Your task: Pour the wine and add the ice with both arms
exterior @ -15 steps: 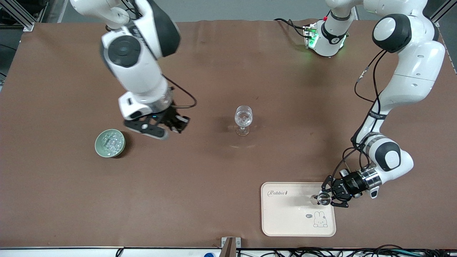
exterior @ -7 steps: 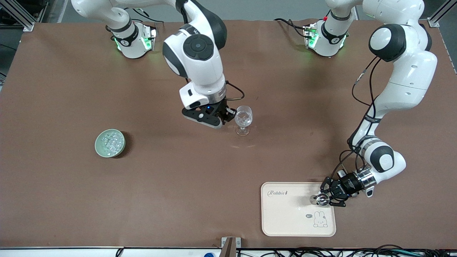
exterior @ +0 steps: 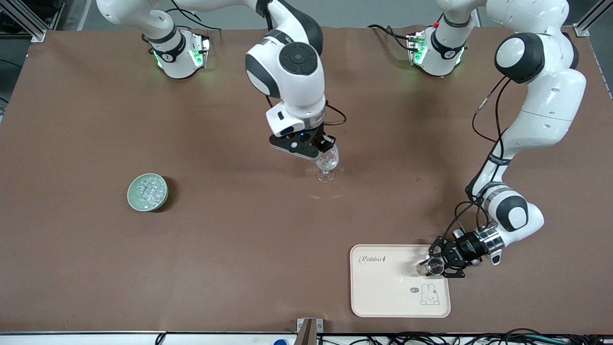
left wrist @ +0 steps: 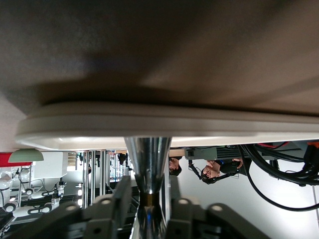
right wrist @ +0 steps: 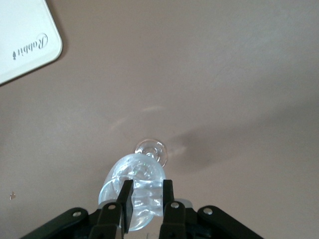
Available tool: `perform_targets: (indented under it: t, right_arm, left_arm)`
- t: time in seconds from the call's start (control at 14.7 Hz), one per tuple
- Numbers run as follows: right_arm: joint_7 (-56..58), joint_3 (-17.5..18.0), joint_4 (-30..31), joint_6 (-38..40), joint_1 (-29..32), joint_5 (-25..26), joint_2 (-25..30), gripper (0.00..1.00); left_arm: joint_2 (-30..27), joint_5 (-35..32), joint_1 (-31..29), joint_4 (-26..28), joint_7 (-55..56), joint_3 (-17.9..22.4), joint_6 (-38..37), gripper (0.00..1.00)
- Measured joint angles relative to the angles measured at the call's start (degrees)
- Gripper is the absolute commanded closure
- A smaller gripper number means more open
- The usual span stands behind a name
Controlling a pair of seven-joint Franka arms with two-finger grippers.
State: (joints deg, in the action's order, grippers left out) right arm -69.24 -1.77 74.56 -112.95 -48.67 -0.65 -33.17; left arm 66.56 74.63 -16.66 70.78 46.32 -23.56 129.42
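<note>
I should let go of the ice cube with my right gripper inside the clear stemmed glass (exterior: 327, 161) (right wrist: 141, 170) that stands in the middle of the table.
A clear stemmed glass (exterior: 326, 167) stands mid-table, with clear contents in it. My right gripper (exterior: 324, 147) hangs right over its mouth, shut on a clear ice cube (right wrist: 145, 195). The glass (right wrist: 151, 149) shows just below the fingers. The rest of the ice (exterior: 147, 190) is heaped in a pale green bowl (exterior: 136, 202) toward the right arm's end. My left gripper (exterior: 437, 266) lies low over the tray, opening round a small silver metal vessel (exterior: 427, 267). The vessel's narrow neck (left wrist: 149, 191) sits between the fingers.
A cream tray (exterior: 383, 292) with a rabbit print lies near the front edge, toward the left arm's end. Its rim (left wrist: 169, 124) fills the left wrist view and its corner (right wrist: 25, 40) shows in the right wrist view. Cables run along the front edge.
My right arm has swung from beside the green bowl to above the stemmed glass, carrying the ice cube. My left gripper has shifted only slightly on the tray with the small vessel.
</note>
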Motion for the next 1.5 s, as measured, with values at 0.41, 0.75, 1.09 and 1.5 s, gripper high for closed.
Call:
perform_targets:
  t: [0.41, 0.75, 1.09, 1.5]
  right_arm:
    - [-1.3, -0.1, -2.4, -2.0, -0.7, 0.0, -2.5, 0.93]
    - [-2.3, -0.1, -2.7, -3.9, -1.0, 0.0, -3.4, 0.93]
    - [-2.4, -0.1, -2.7, -3.9, -1.8, 0.1, -3.4, 0.92]
    - [-2.4, -0.1, -2.7, -3.5, -3.0, 0.6, -3.6, 0.90]
  left_arm:
    - [-1.3, -1.8, -0.7, -0.3, -0.4, 1.9, 0.1, 0.00]
    - [-7.5, -17.5, -2.2, 3.9, 0.4, 3.0, -0.1, 0.00]
    - [-15.1, -35.2, -4.7, 8.2, 0.6, 3.0, -6.3, 0.00]
    - [-27.1, -55.4, -4.1, 8.5, 5.5, 1.6, -18.9, 0.00]
